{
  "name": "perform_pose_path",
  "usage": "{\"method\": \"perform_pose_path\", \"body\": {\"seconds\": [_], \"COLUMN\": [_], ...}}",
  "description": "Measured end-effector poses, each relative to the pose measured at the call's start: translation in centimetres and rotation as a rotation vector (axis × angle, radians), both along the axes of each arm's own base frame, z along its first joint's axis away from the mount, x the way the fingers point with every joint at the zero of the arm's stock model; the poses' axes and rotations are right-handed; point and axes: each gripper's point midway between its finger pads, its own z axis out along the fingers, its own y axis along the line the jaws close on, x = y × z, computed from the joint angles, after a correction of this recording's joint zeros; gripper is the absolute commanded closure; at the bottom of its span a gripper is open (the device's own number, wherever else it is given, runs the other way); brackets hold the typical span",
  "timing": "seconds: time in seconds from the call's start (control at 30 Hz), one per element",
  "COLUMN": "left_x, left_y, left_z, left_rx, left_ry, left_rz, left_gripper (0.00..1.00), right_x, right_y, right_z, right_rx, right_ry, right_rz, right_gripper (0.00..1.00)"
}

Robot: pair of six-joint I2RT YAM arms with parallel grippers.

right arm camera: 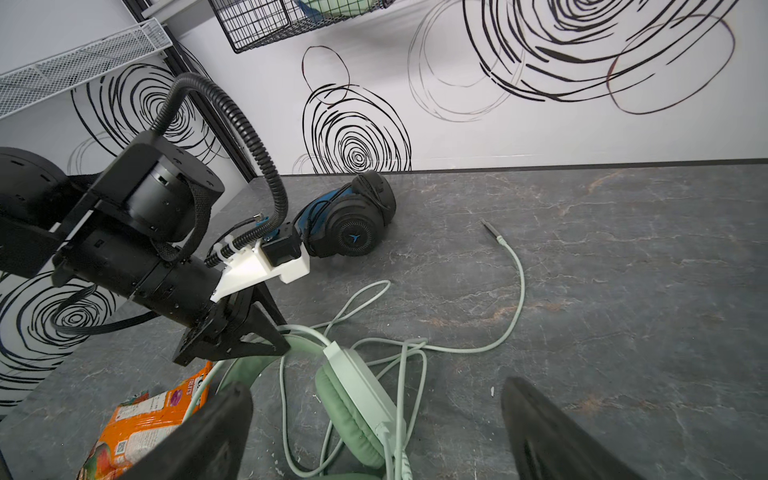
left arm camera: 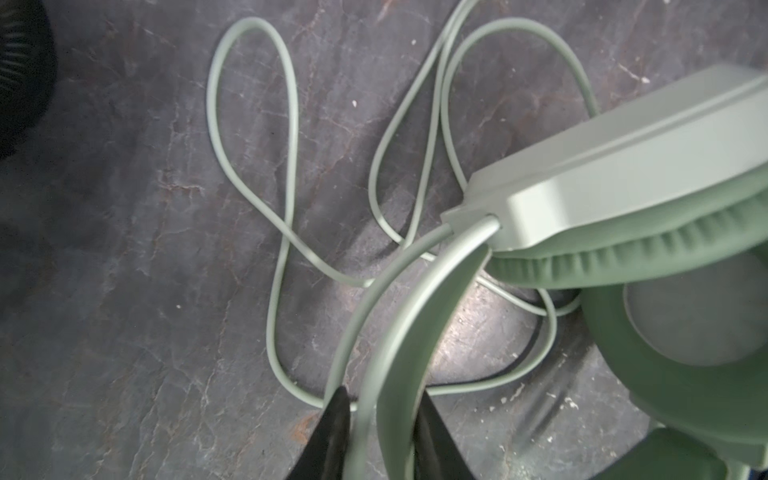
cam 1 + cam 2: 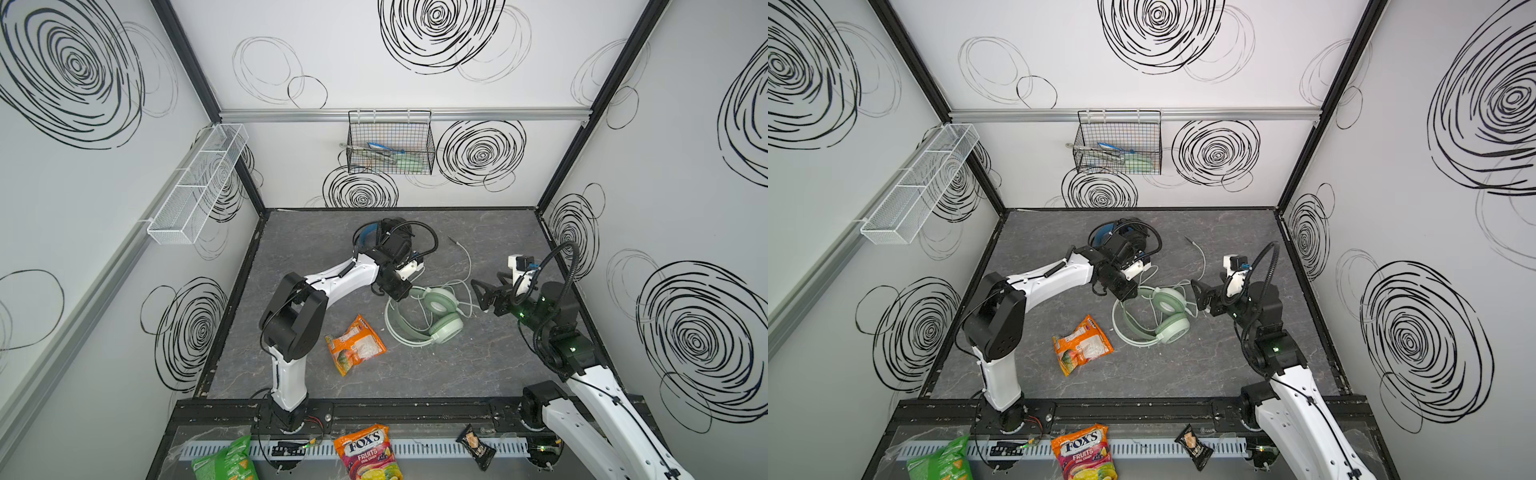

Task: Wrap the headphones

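Observation:
Next, I need to move my right gripper to the whitish cable's loop [image 3: 468,303] [image 1: 403,364] beside the ear cups of the green headphones and close it there.
The pale mint-green headphones [image 3: 440,307] [image 3: 1169,307] lie mid-table on their side, their whitish cable [image 3: 468,266] looping loosely to a plug [image 1: 488,226] farther back. My left gripper [image 3: 399,293] [image 2: 382,395] sits at the headband [image 2: 399,353], jaws a little apart and straddling the band and its thin hoop. My right gripper [image 3: 480,297] [image 1: 374,388] hovers wide open just right of the ear cups [image 1: 357,390], holding nothing. The black headphones [image 3: 370,232] [image 1: 353,224], blue inside, rest near the back wall behind the left wrist, partly hidden in both top views.
An orange candy bag [image 3: 355,345] lies left of the green headband. A black wire basket [image 3: 390,143] hangs on the back wall and a white mesh shelf [image 3: 199,183] on the left wall. Snack packs [image 3: 368,451] sit on the front rail.

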Motion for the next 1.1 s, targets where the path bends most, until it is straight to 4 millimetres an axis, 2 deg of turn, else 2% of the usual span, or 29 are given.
{"method": "perform_pose_path", "body": {"seconds": [0.1, 0.17, 0.23, 0.4, 0.47, 0.57, 0.63, 0.7, 0.87, 0.97, 1.03, 1.1], "left_x": [1.5, 2.4, 2.5, -0.2, -1.6, -3.6, -4.1, -4.3, -4.4, -4.6, -4.6, -4.7], "left_y": [0.5, 0.8, 1.7, 4.4, 4.9, 4.6, 3.8, 3.3, 3.7, 3.7, 3.8, 3.9], "left_z": [0.2, 0.3, 0.3, 1.4, 1.9, 1.8, 1.4, 0.7, -1.4, -1.8, -2.0, -2.2], "left_rx": [0.012, 0.008, 0.011, -0.007, -0.043, -0.082, -0.095, -0.098, -0.055, -0.055, -0.058, -0.056], "left_ry": [-0.043, -0.077, -0.101, -0.138, -0.155, -0.149, -0.135, -0.125, -0.101, -0.087, -0.081, -0.075], "left_rz": [0.071, 0.131, 0.195, 0.389, 0.462, 0.538, 0.576, 0.621, 0.725, 0.755, 0.771, 0.783], "left_gripper": [0.04, 0.04, 0.04, 0.04, 0.04, 0.04, 0.04, 0.04, 0.04, 0.01, 0.07, 0.19], "right_x": [0.0, 0.0, 0.0, -0.2, -0.2, -0.3, -0.3, -0.3, -0.4, -0.4, -0.4, -0.4], "right_y": [0.0, -0.1, -0.2, -0.1, 0.0, 0.2, 0.3, 0.3, 0.0, -0.1, -0.1, -0.2], "right_z": [0.1, 0.2, 0.3, 0.5, 0.4, 0.3, 0.1, 0.0, -0.1, -0.1, -0.2, -0.3], "right_rx": [-0.003, -0.005, -0.006, -0.011, -0.015, -0.018, -0.02, -0.022, -0.024, -0.024, -0.025, -0.026], "right_ry": [-0.005, -0.01, -0.016, -0.03, -0.032, -0.031, -0.03, -0.029, -0.033, -0.036, -0.036, -0.034], "right_rz": [-0.002, -0.004, -0.007, -0.006, -0.005, -0.001, 0.002, 0.002, -0.012, -0.017, -0.02, -0.023], "right_gripper": [0.03, 0.03, 0.03, 0.03, 0.03, 0.03, 0.03, 0.03, 0.03, 0.03, 0.03, 0.03]}}
